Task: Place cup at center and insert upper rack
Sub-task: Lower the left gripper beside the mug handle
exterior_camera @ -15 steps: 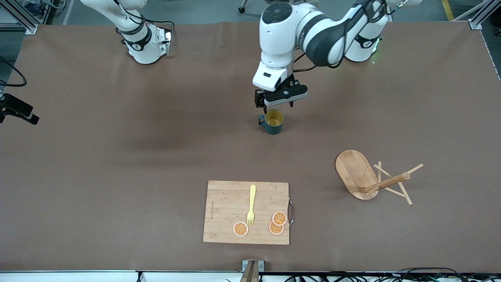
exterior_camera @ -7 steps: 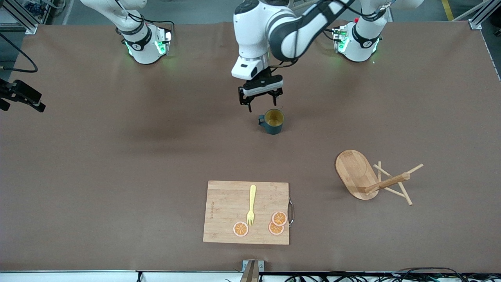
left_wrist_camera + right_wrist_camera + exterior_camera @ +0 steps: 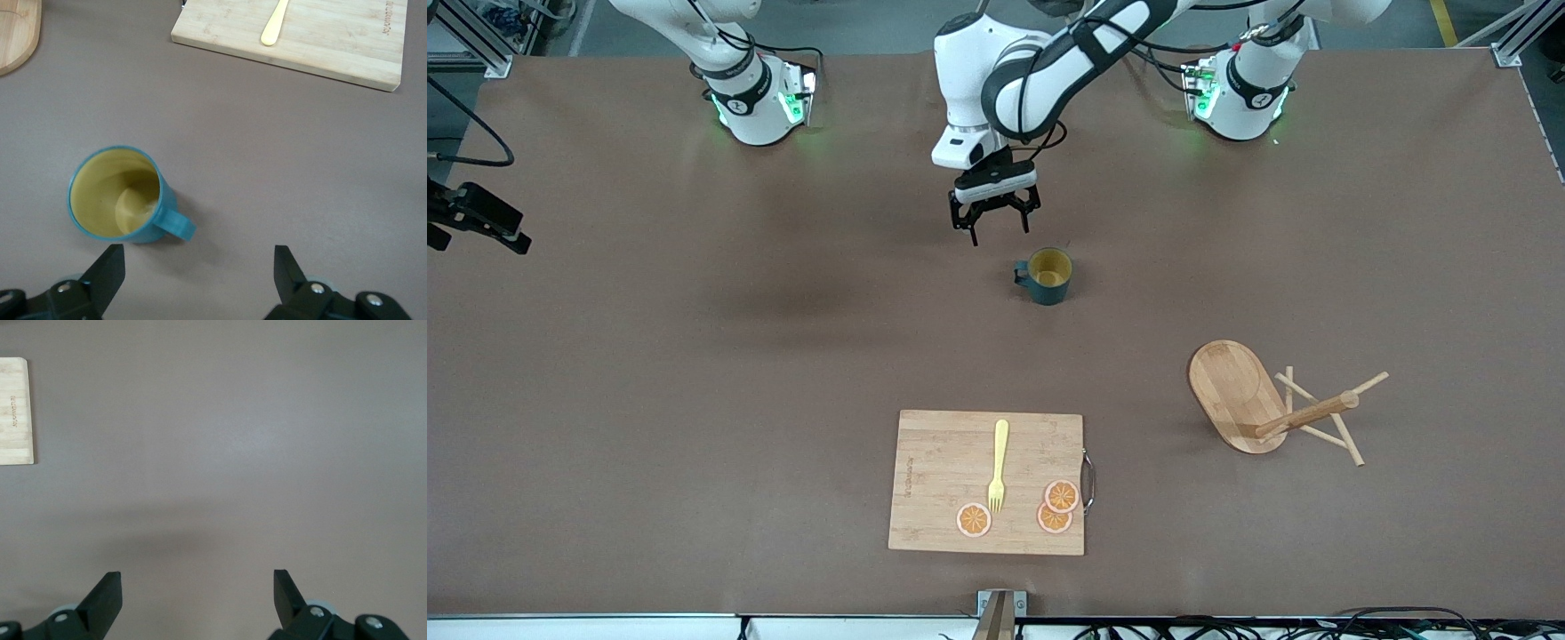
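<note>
Next, my left gripper should go to the handle (image 3: 1020,273) (image 3: 179,225) of the dark teal cup and close there.
The cup (image 3: 1047,276), dark teal with a mustard-yellow inside, stands upright near the middle of the table, handle toward the right arm's end. My left gripper (image 3: 993,219) hangs open and empty over bare table beside the cup, toward the robots' bases. In the left wrist view the cup (image 3: 117,193) sits just off one fingertip, outside the left gripper (image 3: 198,250). The rack (image 3: 1263,400) stands upright toward the left arm's end, its oval base flat on the table and its pegs up in the air. My right gripper (image 3: 197,577) is open over bare table.
A bamboo cutting board (image 3: 925,462) lies nearer the front camera than the cup, carrying a yellow fork (image 3: 998,466) and three orange slices (image 3: 1054,507). The board's edge (image 3: 17,410) shows in the right wrist view. Brown table surface surrounds the cup.
My left gripper has moved down and away from the cup, toward the bases and the right arm's end. The cup stays standing where it was.
</note>
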You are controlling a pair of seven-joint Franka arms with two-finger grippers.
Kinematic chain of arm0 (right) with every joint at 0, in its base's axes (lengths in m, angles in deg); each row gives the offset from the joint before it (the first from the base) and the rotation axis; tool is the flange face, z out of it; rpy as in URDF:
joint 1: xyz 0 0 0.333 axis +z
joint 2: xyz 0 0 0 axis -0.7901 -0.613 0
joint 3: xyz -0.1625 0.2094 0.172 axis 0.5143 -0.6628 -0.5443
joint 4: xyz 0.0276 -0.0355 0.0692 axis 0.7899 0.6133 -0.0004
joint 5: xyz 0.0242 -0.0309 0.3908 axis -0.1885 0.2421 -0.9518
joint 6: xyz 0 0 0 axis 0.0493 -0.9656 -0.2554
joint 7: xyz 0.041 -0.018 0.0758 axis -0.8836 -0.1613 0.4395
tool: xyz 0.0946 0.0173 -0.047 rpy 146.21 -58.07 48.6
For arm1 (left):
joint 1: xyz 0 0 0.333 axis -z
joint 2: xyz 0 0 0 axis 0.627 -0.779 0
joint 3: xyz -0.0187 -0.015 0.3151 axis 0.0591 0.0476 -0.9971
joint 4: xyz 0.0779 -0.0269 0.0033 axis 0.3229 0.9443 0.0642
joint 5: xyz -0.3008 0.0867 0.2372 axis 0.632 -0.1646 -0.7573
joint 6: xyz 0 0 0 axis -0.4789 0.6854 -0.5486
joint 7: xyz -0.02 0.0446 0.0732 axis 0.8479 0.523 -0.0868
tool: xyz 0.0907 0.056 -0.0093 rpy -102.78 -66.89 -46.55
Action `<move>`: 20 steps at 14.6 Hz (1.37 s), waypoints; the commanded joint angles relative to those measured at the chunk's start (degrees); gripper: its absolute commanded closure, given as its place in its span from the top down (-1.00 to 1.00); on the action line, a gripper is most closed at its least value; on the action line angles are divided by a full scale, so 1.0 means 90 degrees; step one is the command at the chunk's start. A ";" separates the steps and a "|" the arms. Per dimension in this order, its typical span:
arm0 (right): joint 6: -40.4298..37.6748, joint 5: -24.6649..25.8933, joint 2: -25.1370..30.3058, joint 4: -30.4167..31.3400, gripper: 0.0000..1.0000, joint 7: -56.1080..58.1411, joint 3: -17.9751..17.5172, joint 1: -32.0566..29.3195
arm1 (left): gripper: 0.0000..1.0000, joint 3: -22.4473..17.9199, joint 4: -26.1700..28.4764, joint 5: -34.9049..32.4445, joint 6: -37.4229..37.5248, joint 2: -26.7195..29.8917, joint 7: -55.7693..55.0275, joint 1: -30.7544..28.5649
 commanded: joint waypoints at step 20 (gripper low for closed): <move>-0.0103 0.0056 0.0130 -0.0125 1.00 0.0062 -0.0063 -0.0060 | 0.96 -0.1411 -0.0195 -0.2385 0.1079 -0.1369 -0.2345 0.2152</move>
